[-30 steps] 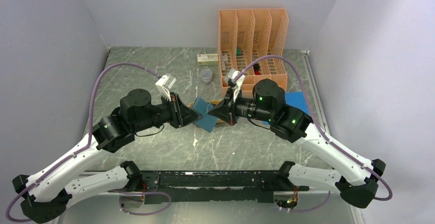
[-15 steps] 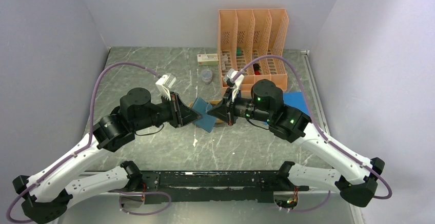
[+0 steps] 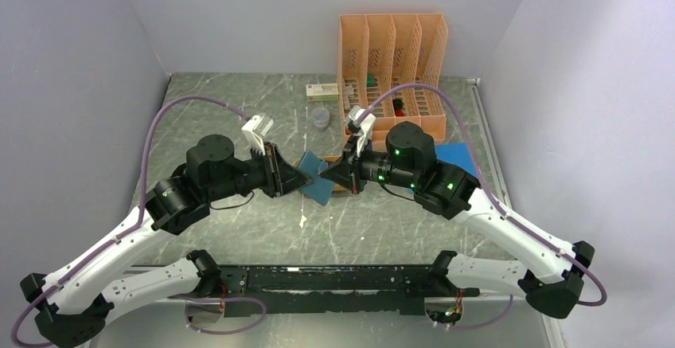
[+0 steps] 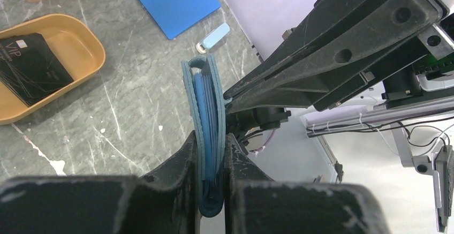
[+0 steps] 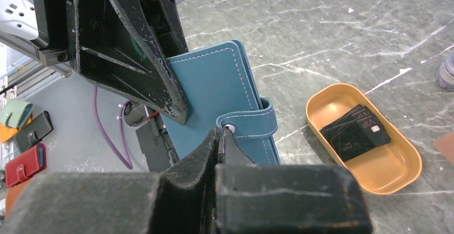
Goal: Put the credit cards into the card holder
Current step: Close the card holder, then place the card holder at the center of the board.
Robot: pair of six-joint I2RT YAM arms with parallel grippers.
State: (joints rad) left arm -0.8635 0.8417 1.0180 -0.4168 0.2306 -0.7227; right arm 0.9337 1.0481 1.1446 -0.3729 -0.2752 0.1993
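Note:
Next, my left gripper sets the card holder free on the marble [image 3: 305, 232], in the space that lies between the tray and the front edge.
The teal card holder [image 3: 318, 182] hangs above the table between the two arms. My left gripper [image 3: 306, 181] is shut on its spine edge; in the left wrist view the closed card holder [image 4: 207, 111] stands edge-on between the jaws of the left gripper [image 4: 209, 137]. My right gripper [image 5: 222, 132] is shut, its tips pinched on the end of the snap tab [image 5: 251, 124] of the card holder [image 5: 214, 100]. The black credit cards [image 5: 356, 132] lie in an orange oval tray [image 5: 396, 180] on the table, also seen as credit cards [image 4: 32, 65] from the left wrist.
An orange file organizer [image 3: 390, 69] stands at the back. A bright-blue sheet [image 3: 460, 157] lies right of the right arm. A small white box [image 3: 322, 91] and a clear cup [image 3: 320, 117] sit behind the grippers. A light-blue stick [image 4: 213, 36] lies on the marble top.
The right arm's wrist has crept slightly left and towards the back. The left arm and the card holder have stayed put.

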